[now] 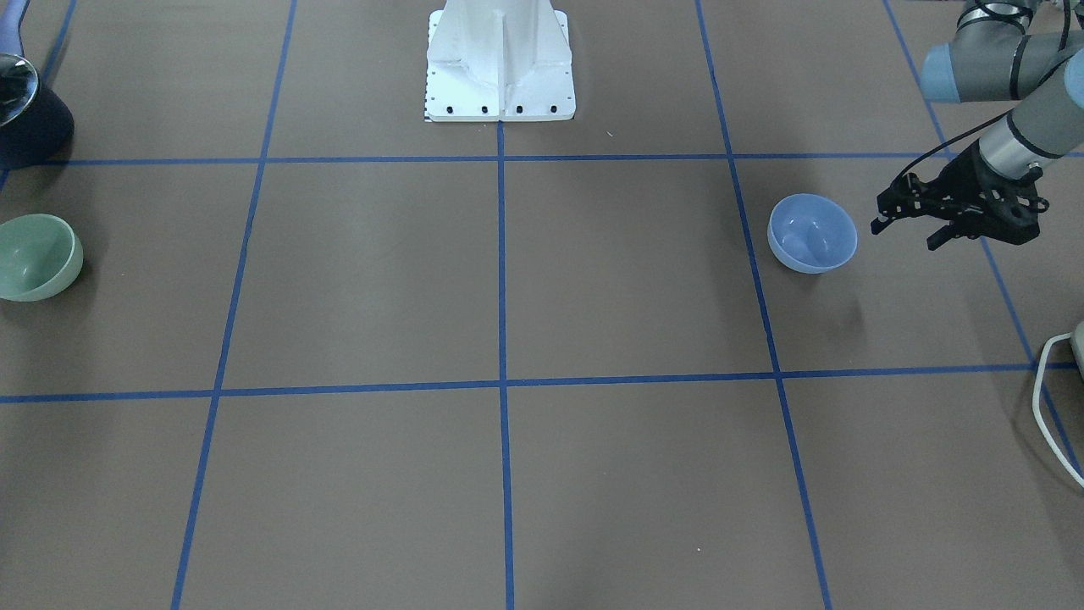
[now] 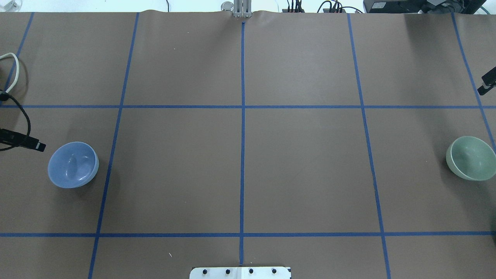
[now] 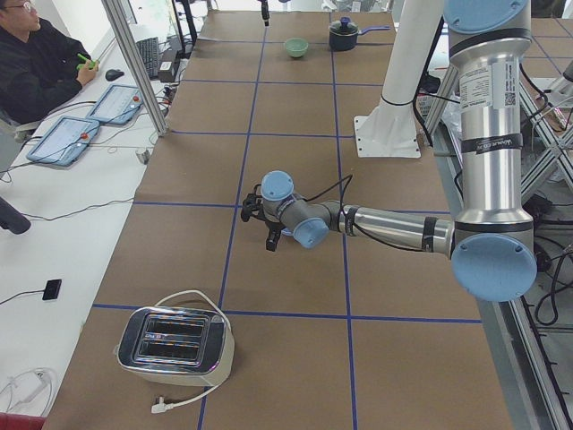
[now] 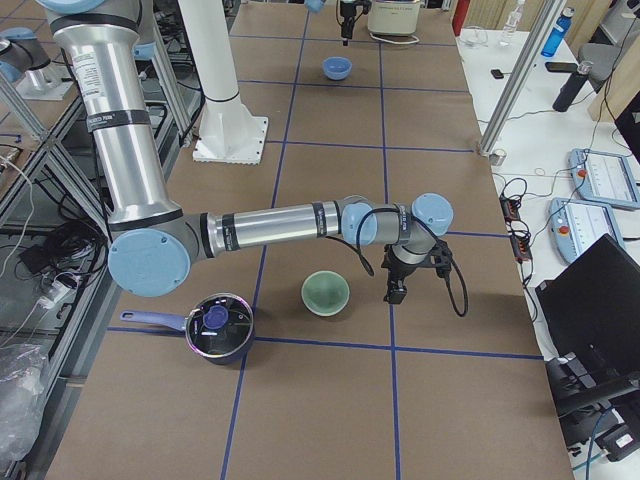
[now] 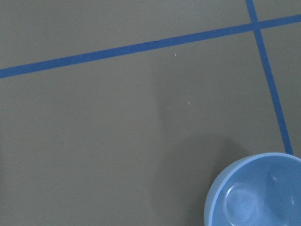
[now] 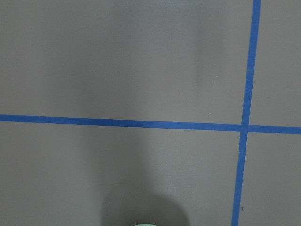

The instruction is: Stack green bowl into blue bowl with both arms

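The robot's right gripper should next grab the rim of the green bowl point(image 1: 2, 268), on the side farthest from the blue bowl.
The blue bowl point(image 1: 811, 233) stands upright on the table on my left side; it also shows in the overhead view point(image 2: 73, 164) and at the lower right of the left wrist view point(image 5: 256, 193). My left gripper point(image 1: 908, 233) is open and empty, hovering just outside the bowl, apart from it. The green bowl point(image 1: 34, 257) stands upright at the far right side point(image 2: 471, 158). My right gripper point(image 4: 395, 292) hangs beside the green bowl point(image 4: 325, 293), apart from it. Only one fingertip point(image 2: 487, 82) shows overhead, but the gripper is open.
A dark lidded pot point(image 4: 218, 328) stands close to the green bowl, towards the robot. A toaster point(image 3: 175, 340) with a white cable point(image 1: 1050, 398) sits beyond my left gripper at the table's end. The white base mount point(image 1: 500, 63) is at the middle.
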Robot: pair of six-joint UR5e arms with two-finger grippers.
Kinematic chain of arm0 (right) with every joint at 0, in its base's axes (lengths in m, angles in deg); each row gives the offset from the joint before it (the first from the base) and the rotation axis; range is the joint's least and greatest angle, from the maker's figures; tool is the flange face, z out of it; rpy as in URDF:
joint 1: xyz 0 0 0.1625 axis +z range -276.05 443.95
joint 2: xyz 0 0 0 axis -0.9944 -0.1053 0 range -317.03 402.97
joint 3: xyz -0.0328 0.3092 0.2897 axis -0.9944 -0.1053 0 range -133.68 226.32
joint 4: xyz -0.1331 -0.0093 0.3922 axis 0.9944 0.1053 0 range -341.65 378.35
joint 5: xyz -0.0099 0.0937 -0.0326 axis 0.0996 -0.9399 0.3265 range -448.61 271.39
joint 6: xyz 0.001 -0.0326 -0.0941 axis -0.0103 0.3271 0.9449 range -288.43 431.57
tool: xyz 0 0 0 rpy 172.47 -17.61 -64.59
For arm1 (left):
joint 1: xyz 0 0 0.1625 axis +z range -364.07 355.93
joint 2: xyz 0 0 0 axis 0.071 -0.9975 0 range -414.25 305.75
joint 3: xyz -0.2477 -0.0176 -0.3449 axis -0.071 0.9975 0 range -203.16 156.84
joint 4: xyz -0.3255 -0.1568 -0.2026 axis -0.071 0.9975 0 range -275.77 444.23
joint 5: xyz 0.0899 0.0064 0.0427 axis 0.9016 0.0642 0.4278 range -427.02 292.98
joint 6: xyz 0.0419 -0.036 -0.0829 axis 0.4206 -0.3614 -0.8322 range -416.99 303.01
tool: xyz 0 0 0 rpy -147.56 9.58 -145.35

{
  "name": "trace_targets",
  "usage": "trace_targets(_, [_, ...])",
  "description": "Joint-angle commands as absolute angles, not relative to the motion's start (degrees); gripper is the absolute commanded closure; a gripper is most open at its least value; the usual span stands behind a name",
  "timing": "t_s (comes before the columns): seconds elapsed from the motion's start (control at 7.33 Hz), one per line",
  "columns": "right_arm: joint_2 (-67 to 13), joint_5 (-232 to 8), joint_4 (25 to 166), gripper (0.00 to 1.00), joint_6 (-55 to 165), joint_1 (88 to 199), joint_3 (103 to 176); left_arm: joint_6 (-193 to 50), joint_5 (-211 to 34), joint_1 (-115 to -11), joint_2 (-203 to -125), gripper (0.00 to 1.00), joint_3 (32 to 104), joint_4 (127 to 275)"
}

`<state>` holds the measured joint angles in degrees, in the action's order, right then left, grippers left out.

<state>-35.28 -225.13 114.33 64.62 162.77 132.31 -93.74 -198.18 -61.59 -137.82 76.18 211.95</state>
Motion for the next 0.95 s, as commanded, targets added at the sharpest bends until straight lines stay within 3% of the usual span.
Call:
trace_targets(0.0, [-36.47, -225.11, 112.31, 0.0, 62.87, 161.3, 131.93, -97.41, -196.75, -59.1, -138.1, 0.02, 75.81, 214.31])
trace_targets(0.82, [-42.98, -225.46, 101.85, 0.0, 58.04, 158.31, 131.93, -99.87, -195.08, -56.55, -138.97, 0.03, 75.81, 214.4])
